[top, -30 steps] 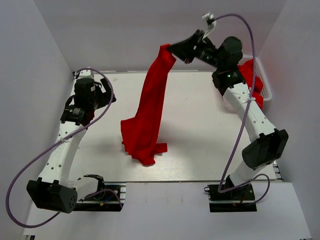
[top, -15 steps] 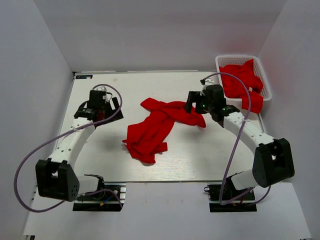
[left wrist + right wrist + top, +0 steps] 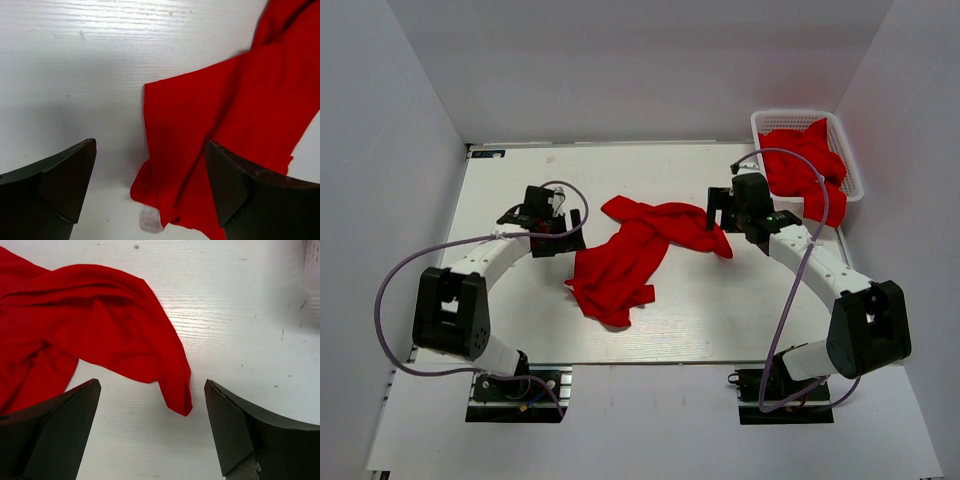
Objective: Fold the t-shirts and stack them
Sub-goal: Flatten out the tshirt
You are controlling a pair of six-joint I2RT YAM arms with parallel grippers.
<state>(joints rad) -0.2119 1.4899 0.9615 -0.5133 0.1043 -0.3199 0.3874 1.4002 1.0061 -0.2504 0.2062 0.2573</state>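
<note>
Next, I close my right gripper on the loose corner [image 3: 726,251] [image 3: 178,399] of the red t-shirt, at the end of the heap nearest the basket.
One red t-shirt [image 3: 625,258] lies crumpled in a long heap in the middle of the white table [image 3: 520,320]. My left gripper [image 3: 570,232] hovers open at the heap's left edge. In the left wrist view its fingers [image 3: 65,180] straddle a red fold [image 3: 225,120] and a small white label [image 3: 150,220]. My right gripper [image 3: 718,222] stands open over the heap's right end. The right wrist view shows a loose red corner [image 3: 180,395] lying on the table between the spread jaws, touching neither. More red t-shirts [image 3: 802,165] fill the basket.
A white lattice basket [image 3: 760,122] stands at the back right corner of the table. White walls close in the table on the left, back and right. Purple cables loop from both arms.
The right gripper held the t-shirt high above the table, came down and let it go; the cloth now lies in a heap. The left arm swung right to the heap's left edge.
</note>
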